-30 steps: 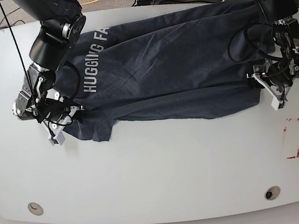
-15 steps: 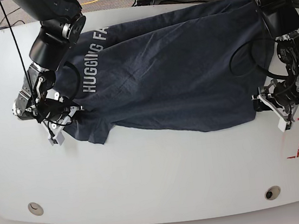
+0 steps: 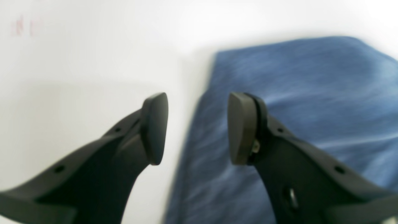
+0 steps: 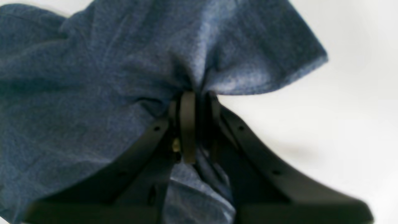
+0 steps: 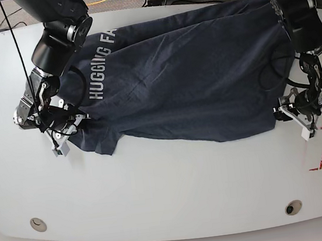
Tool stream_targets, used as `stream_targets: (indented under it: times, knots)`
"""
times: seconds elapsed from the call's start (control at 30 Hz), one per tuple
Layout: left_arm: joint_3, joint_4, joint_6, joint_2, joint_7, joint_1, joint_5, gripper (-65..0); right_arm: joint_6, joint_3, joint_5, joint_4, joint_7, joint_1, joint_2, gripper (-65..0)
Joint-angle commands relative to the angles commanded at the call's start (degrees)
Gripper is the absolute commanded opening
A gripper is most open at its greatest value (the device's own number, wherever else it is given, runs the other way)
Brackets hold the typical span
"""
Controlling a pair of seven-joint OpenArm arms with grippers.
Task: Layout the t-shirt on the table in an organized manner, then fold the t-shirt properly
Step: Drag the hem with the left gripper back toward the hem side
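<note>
I will close my left gripper on the hem (image 5: 277, 113) (image 3: 192, 123) of the dark navy t-shirt, just behind its front corner near the red tape mark.
The dark navy t-shirt (image 5: 185, 76) lies spread across the back of the white table (image 5: 174, 183), with its white lettering (image 5: 97, 69) on the left. My right gripper (image 5: 68, 130) is at the shirt's left sleeve. The right wrist view shows it (image 4: 197, 102) shut on a bunch of the fabric (image 4: 93, 77). My left gripper (image 5: 294, 117) is at the shirt's front right corner. In the left wrist view it (image 3: 197, 124) is open and holds nothing; one finger is over the shirt's edge (image 3: 295, 102), the other over bare table (image 3: 77, 62).
A red tape mark (image 5: 317, 151) lies just in front of the left gripper, near the table's right edge. Two small round holes (image 5: 38, 224) (image 5: 293, 207) sit near the front edge. Cables and floor show behind the table.
My left gripper moved toward the front of the table, and the shirt's front right hem came with it and now lies flatter. My right gripper stayed in place.
</note>
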Motion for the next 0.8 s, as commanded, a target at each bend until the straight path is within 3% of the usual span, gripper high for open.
stream_targets:
  times: [0.27,0.47,0.63,0.8]
  knots:
    - [4.66,-5.71,-0.18,0.09,-3.69,-0.88,2.02,-35.8,0.0,0.0,0.0,0.0,-0.09,0.0,0.0,-59.9]
    - [5.89,-6.42,-6.51,2.46,-1.67,-0.79,1.49,-35.8,0.0,0.0,0.0,0.0,-0.09,0.0,0.0,-59.9]
    - [5.89,-5.98,-9.49,3.87,2.37,-0.7,1.23,-36.1,0.0,0.0,0.0,0.0,-0.09,0.0,0.0,-59.9]
    - [5.89,-5.89,-12.04,4.84,2.81,-0.7,1.32,-36.3,0.0,0.0,0.0,0.0,-0.09,0.0,-0.09,-59.9]
